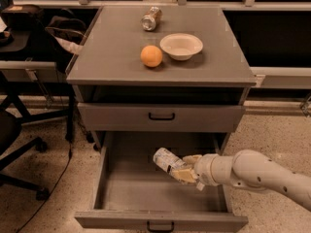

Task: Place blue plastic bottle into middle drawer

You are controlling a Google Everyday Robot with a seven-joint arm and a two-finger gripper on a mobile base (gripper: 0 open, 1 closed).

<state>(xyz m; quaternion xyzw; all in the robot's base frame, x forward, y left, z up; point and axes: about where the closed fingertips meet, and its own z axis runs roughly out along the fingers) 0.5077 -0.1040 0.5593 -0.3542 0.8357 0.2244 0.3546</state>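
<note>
The robot's gripper needs to release the plastic bottle on the middle drawer's grey bottom, near its centre point(173, 175) behind the black handle.
The plastic bottle point(167, 161), clear with a white-and-dark label, lies tilted in my gripper point(186, 170), its free end pointing up and left. The gripper is shut on its lower end and holds it over the right half of the open middle drawer point(121, 188), the wide grey tray pulled out below the cabinet's closed top drawer, with a black handle point(160, 225) on its front. My white arm point(257, 173) reaches in from the right.
The shallower drawer point(160, 116) above is closed. On the cabinet top point(107, 57) sit an orange point(151, 56), a white bowl point(181, 46) and a silver can point(151, 19). An office chair point(14, 144) and desk stand at the left.
</note>
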